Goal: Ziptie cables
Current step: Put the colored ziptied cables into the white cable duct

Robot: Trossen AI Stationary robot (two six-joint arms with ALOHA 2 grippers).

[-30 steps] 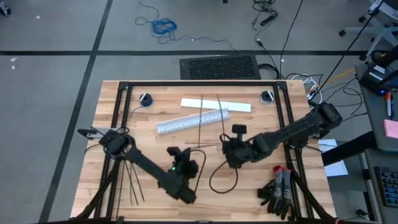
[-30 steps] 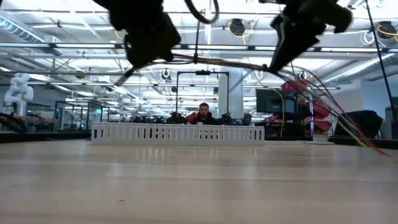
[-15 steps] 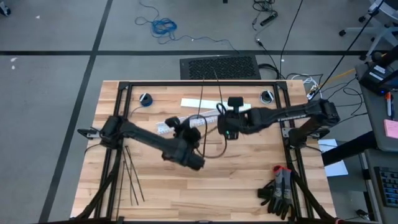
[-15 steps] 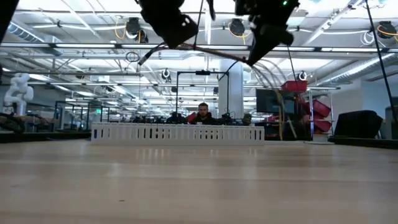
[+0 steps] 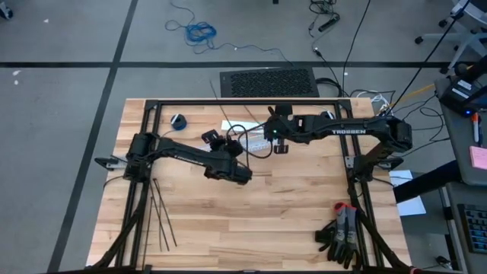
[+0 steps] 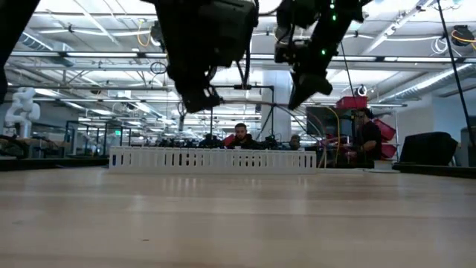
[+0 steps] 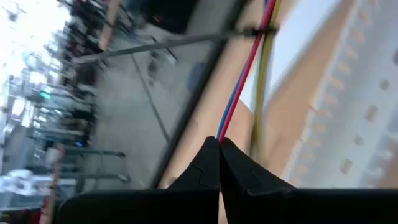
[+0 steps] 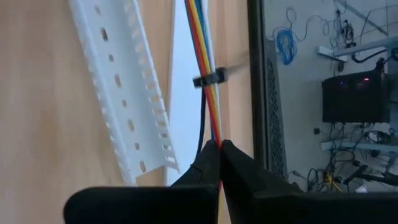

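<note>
Next, my left gripper lets go of the cables inside the white slotted duct (image 5: 244, 157), in the part of the duct between my two grippers.
The cables (image 8: 210, 56), thin yellow, red and blue wires, stretch between my two grippers above the far middle of the table. A black ziptie (image 8: 208, 79) wraps round them; it shows again in the left wrist view (image 7: 252, 31). My left gripper (image 7: 219, 144) is shut on one end of the wires and my right gripper (image 8: 218, 148) on the other. In the high view the left gripper (image 5: 237, 143) and the right gripper (image 5: 265, 140) face each other. Several loose zipties (image 5: 160, 221) lie flat at the near left. My left gripper pinches the wires' end (image 7: 224, 127) between its two shut fingertips. It comes from the table's left, slanting down, along the wires. The wires run on clear of the table. My right gripper pinches the wires' other end (image 8: 215, 134) between its shut fingertips. It comes from the table's right, slanting down, along the wires. The bundle runs straight out from the fingers, lifted clear of the table.
The white slotted duct (image 8: 124, 93) lies on the table under the grippers and stands across the low view (image 6: 212, 158). A white strip (image 5: 297, 131) lies beside it. The black table frame (image 5: 243, 102) runs along the far edge. Dark gloves (image 5: 342, 234) lie near right.
Both grippers have travelled from the table's near middle toward its far edge, staying shut. They have carried the wires and the ziptie's loop with them, clear of the table. The right gripper has kept facing toward the table's left.
</note>
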